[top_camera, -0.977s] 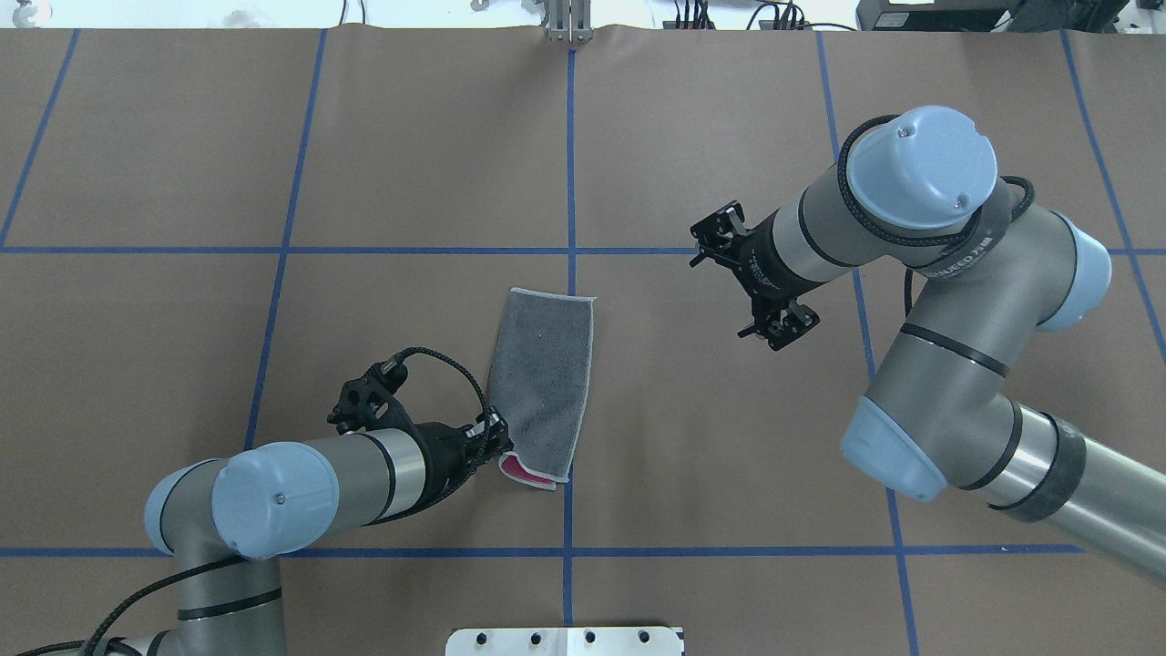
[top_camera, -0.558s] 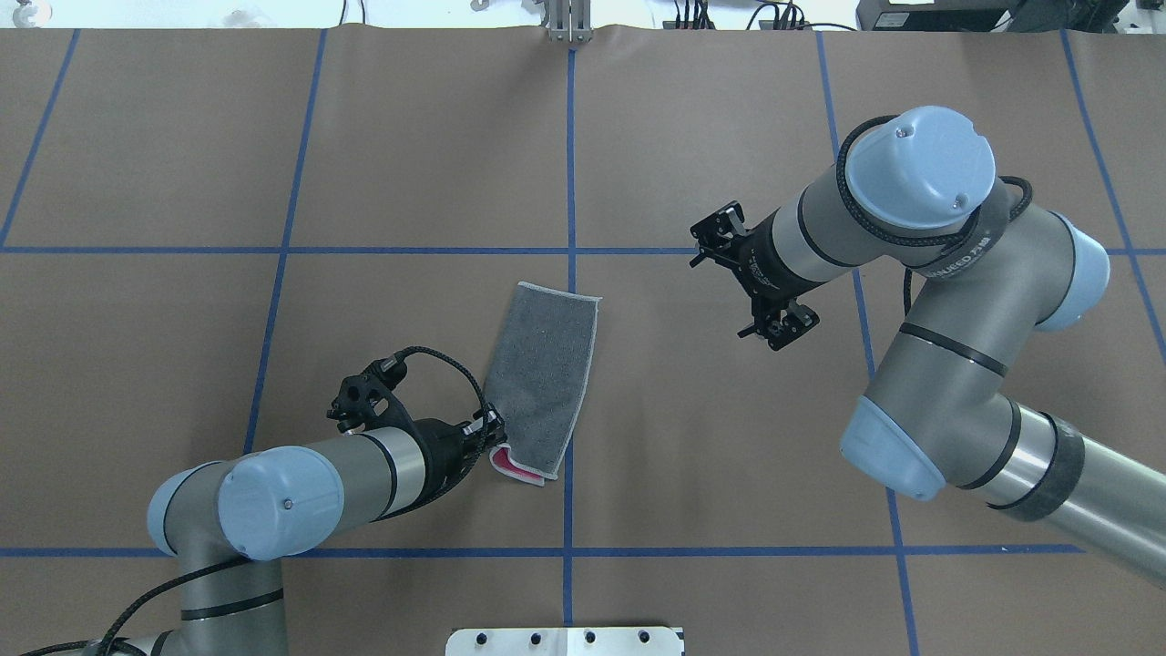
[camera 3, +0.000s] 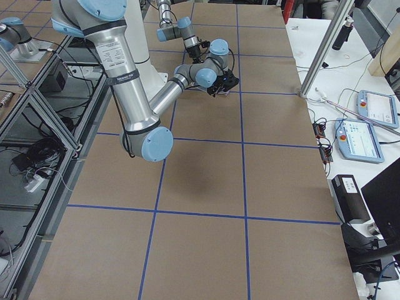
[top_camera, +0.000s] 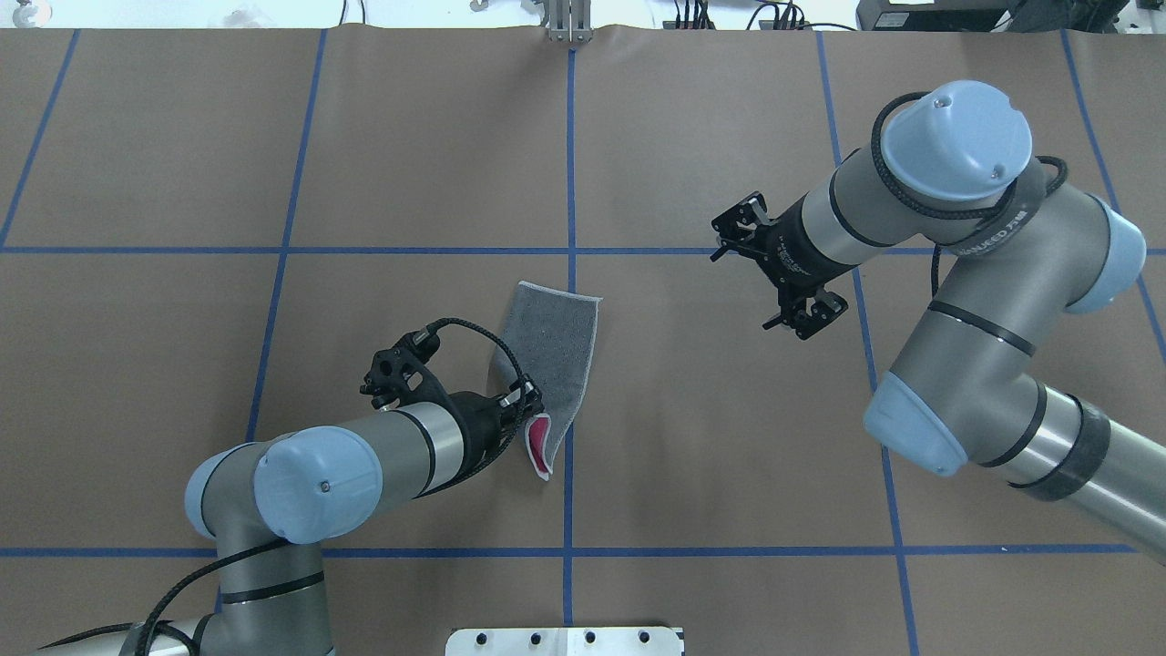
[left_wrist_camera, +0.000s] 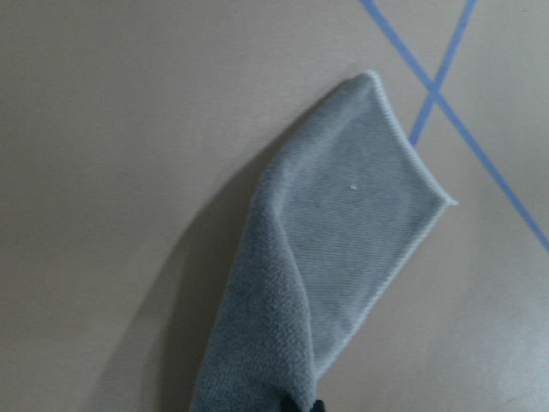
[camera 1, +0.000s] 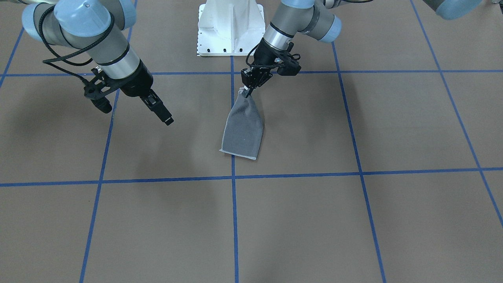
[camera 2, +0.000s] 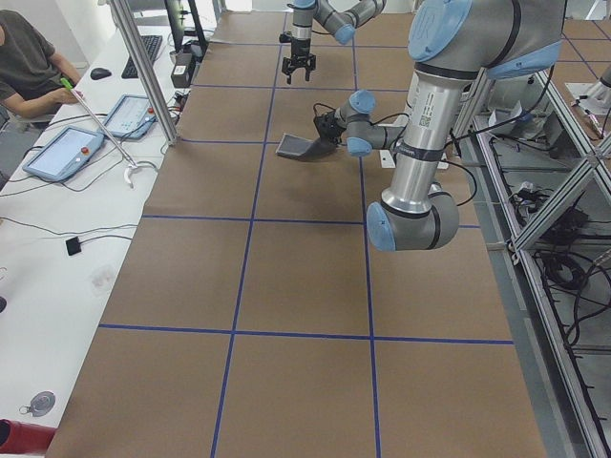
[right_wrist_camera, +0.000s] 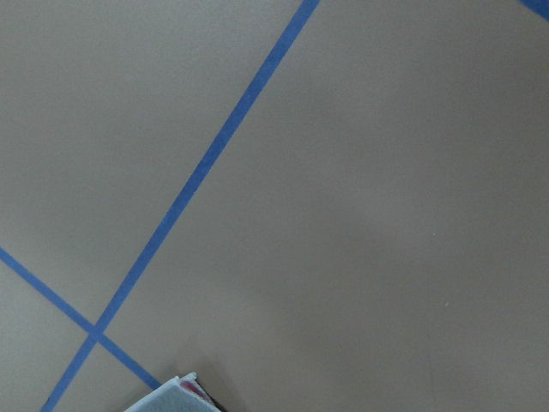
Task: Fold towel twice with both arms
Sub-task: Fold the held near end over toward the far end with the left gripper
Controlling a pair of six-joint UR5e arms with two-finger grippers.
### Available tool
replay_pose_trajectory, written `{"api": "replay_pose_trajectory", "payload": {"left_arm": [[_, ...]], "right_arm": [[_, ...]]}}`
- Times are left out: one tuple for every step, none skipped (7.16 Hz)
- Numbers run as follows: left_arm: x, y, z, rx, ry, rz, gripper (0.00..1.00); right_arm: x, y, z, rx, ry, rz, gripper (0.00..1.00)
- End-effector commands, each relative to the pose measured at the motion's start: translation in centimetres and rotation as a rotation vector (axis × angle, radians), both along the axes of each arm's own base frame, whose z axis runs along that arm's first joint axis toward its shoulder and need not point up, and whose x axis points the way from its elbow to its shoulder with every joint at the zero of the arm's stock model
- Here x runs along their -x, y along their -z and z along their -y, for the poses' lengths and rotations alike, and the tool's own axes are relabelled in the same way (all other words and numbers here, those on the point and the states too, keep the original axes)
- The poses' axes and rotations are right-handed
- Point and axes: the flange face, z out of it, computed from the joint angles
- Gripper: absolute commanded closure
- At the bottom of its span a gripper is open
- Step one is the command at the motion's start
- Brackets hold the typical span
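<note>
Next, my left gripper lets go of the towel's raised end above the towel, short of the blue tape crossing (camera 1: 224, 172) (left_wrist_camera: 451, 136) just past the towel's far edge.
The towel (top_camera: 551, 351) lies folded into a narrow strip, grey face up, near the table's centre line. My left gripper (top_camera: 526, 412) is shut on its near end and holds that end raised, so the pink inner face (top_camera: 539, 444) shows. In the front view the towel (camera 1: 243, 127) hangs from the left gripper (camera 1: 246, 92) with its far end resting on the table. The left wrist view shows the grey towel (left_wrist_camera: 343, 240) stretching away below the fingertips. My right gripper (top_camera: 740, 228) hovers to the right of the towel, open and holding nothing; it also shows in the front view (camera 1: 167, 119).
Brown paper with blue tape lines (top_camera: 570, 164) covers the table. The white pedestal (camera 1: 230, 27) stands at the robot's edge. A person (camera 2: 29, 57) sits at a side desk with tablets (camera 2: 62, 153), beyond a metal post (camera 2: 143, 72).
My left gripper has carried the towel's near end up and towards the far right, curling it so that more pink shows. The right arm has drawn back slightly to the right.
</note>
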Motion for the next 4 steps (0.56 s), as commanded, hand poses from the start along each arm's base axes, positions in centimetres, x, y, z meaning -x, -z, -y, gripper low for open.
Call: {"api": "replay_pose_trajectory", "payload": {"left_arm": [[-1.8, 2.0, 3.7, -0.003, 0.049, 0.0, 1.0], [-1.6, 2.6, 5.9, -0.004, 0.079, 0.005, 1.0], [-1.2, 2.5, 7.6, -0.003, 0.102, 0.011, 1.0], [-1.3, 3.0, 9.8, -0.001, 0.129, 0.015, 1.0]], "right_arm": [[-0.9, -1.3, 1.1, -0.001, 0.008, -0.013, 0.0], [-1.1, -1.4, 1.3, -0.008, 0.009, -0.017, 0.0], [-1.5, -2.1, 1.6, -0.022, 0.016, -0.029, 0.0], [-1.3, -2.8, 2.0, -0.029, 0.026, -0.042, 0.0]]}}
